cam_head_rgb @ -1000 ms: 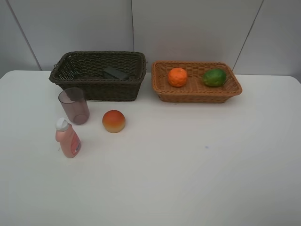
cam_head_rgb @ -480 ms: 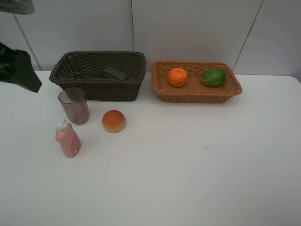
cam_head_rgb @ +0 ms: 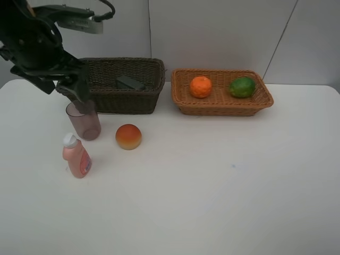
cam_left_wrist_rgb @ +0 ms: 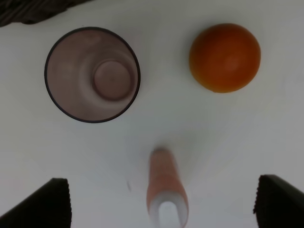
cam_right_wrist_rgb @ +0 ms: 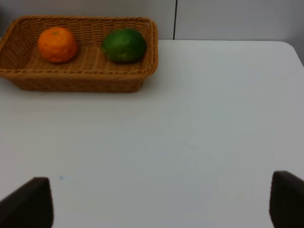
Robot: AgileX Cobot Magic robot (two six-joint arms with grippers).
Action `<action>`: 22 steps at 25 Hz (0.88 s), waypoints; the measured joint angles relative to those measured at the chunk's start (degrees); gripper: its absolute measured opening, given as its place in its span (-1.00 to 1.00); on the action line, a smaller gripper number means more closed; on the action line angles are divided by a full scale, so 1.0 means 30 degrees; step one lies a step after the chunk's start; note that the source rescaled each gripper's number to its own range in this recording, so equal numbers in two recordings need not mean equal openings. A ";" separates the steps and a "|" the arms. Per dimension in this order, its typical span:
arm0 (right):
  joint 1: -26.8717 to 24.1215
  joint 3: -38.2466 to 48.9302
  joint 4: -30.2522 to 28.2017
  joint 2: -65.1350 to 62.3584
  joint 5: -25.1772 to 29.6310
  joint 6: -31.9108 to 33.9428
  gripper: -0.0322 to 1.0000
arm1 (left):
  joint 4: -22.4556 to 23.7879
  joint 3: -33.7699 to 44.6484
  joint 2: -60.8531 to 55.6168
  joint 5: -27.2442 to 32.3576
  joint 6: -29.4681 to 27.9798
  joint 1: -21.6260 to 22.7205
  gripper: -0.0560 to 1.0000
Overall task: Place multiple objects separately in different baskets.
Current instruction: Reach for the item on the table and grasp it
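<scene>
I should next lower my left gripper to the translucent purplish cup and close it on the cup's rim [cam_head_rgb: 94,105] [cam_left_wrist_rgb: 139,78], on the side nearest the peach-like fruit.
My left gripper [cam_head_rgb: 81,98] hangs open above the translucent purplish cup [cam_head_rgb: 83,122], holding nothing. Its wrist view looks straight down on the cup [cam_left_wrist_rgb: 92,74], the pink bottle [cam_left_wrist_rgb: 164,183] and the red-yellow peach-like fruit [cam_left_wrist_rgb: 224,57]. On the table the pink bottle [cam_head_rgb: 76,158] stands in front of the cup, and the peach-like fruit [cam_head_rgb: 128,136] lies to their right. A black block [cam_head_rgb: 130,82] lies in the dark brown basket [cam_head_rgb: 133,102]. The orange [cam_head_rgb: 201,86] and green fruit [cam_head_rgb: 242,87] sit in the tan basket [cam_head_rgb: 223,108]. My right gripper [cam_right_wrist_rgb: 156,202] is open and empty, well short of the tan basket [cam_right_wrist_rgb: 80,80].
The two baskets stand side by side at the back of the white table [cam_head_rgb: 212,180], against a grey wall. My left arm covers the dark basket's left end. The right arm does not show in the exterior view.
My left arm has swung in from the left edge of the exterior view to above the cup. The objects have not moved.
</scene>
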 joint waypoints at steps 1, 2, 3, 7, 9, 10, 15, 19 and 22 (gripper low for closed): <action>0.0000 0.0000 0.0000 0.0000 0.0000 0.0000 0.99 | 0.0129 -0.0017 0.0338 0.0014 -0.0056 0.0000 1.00; 0.0000 0.0000 0.0000 0.0000 0.0000 0.0000 0.99 | 0.0249 -0.0017 0.0604 -0.0009 -0.0073 0.0000 1.00; 0.0000 0.0000 0.0000 0.0000 0.0000 0.0000 0.99 | 0.0373 -0.0017 0.0925 -0.0068 -0.0096 0.0000 1.00; 0.0000 0.0000 0.0000 0.0000 0.0000 0.0000 0.99 | 0.0419 -0.0039 0.1963 -0.1102 -0.0130 0.0000 1.00; 0.0000 0.0000 0.0000 0.0000 0.0000 0.0000 0.99 | 0.0419 -0.0039 0.2354 -0.1528 -0.0130 0.0000 1.00; 0.0000 0.0000 0.0000 0.0000 0.0000 0.0000 0.99 | 0.0419 -0.0039 0.2554 -0.1681 -0.0130 0.0000 1.00; 0.0000 0.0000 0.0000 0.0000 0.0000 0.0000 0.99 | 0.0421 -0.0056 0.3403 -0.2799 -0.0130 0.0000 1.00; 0.0000 0.0000 0.0000 0.0000 0.0000 0.0000 0.99 | 0.0421 -0.0106 0.4176 -0.3409 -0.0130 0.0000 1.00; 0.0000 0.0000 0.0000 0.0000 0.0000 0.0000 0.99 | 0.0421 -0.0106 0.4773 -0.3650 -0.0130 0.0000 1.00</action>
